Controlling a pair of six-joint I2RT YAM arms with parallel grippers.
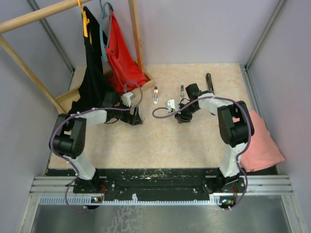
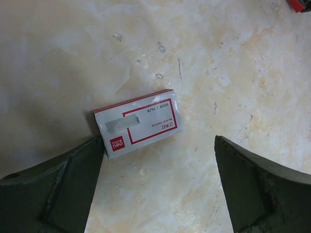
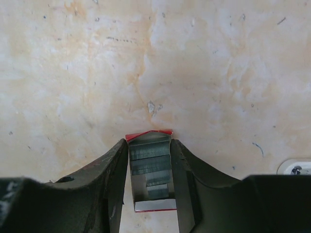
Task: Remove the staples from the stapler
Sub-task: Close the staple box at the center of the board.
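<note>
The tray's end that must go into the box sleeve is close to my right gripper's hold, so that gripper should open and take the tray's middle (image 3: 151, 167).
The slim black stapler (image 1: 209, 81) lies at the back right of the table, away from both grippers. My right gripper (image 3: 148, 141) is shut on the sides of a small open red-and-white box tray (image 3: 151, 206). Grey strips of staples (image 3: 149, 159) lie stacked inside it. In the top view the right gripper (image 1: 181, 118) points down at mid-table. My left gripper (image 2: 159, 141) is open just above the table. The red-and-white box sleeve (image 2: 138, 124) lies flat just beyond its left finger (image 2: 73, 184). The top view shows the left gripper (image 1: 136, 119) low over the table.
Two small silvery clip-like pieces (image 1: 155, 94) (image 1: 182, 91) lie between the arms at the back. A wooden rack (image 1: 136, 39) with a black garment (image 1: 95, 73) and a red one (image 1: 121, 60) stands back left. A pink cloth (image 1: 260, 141) lies at the right edge.
</note>
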